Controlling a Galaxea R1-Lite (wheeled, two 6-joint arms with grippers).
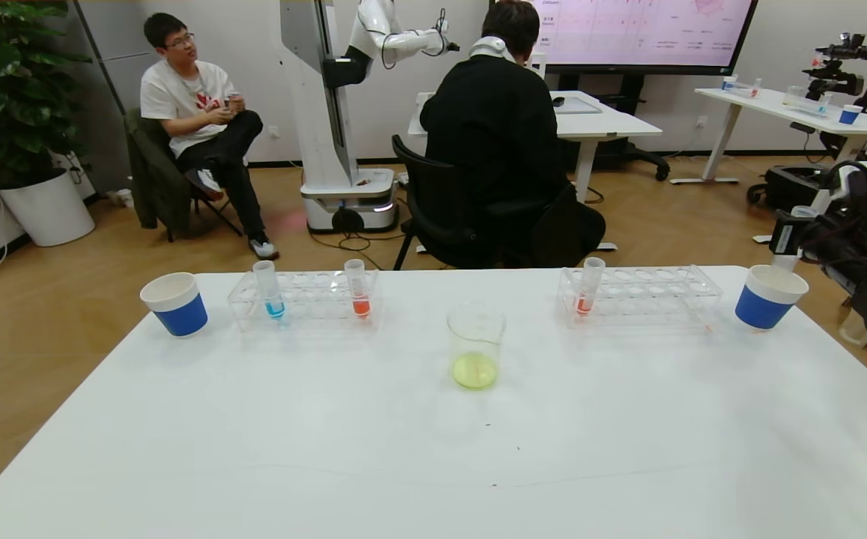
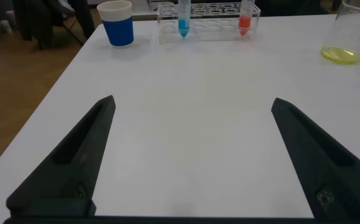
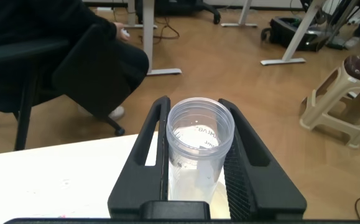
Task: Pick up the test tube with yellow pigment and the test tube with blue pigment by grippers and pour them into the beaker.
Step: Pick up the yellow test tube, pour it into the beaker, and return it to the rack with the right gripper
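Observation:
My right gripper is going to drop the empty test tube into the blue-and-white paper cup [image 1: 772, 284] [image 3: 217, 203] just below it.
The beaker [image 1: 475, 346] stands mid-table with yellow-green liquid in its bottom; it also shows in the left wrist view [image 2: 347, 31]. The test tube with blue pigment [image 1: 269, 290] stands upright in the left rack [image 1: 306, 299], and shows in the left wrist view [image 2: 183, 18]. My right gripper [image 1: 794, 238] at the table's far right is shut on a clear test tube [image 3: 199, 134] that looks empty, its lower end over a blue-and-white paper cup [image 1: 767, 298]. No tube holding yellow liquid shows. My left gripper [image 2: 193, 101] is open and empty, low over the near-left table.
Orange-red tubes stand in the left rack [image 1: 359, 288] and the right rack [image 1: 589, 286]. A second paper cup [image 1: 175, 303] sits at the far left. Two people, chairs and another robot are beyond the table's far edge.

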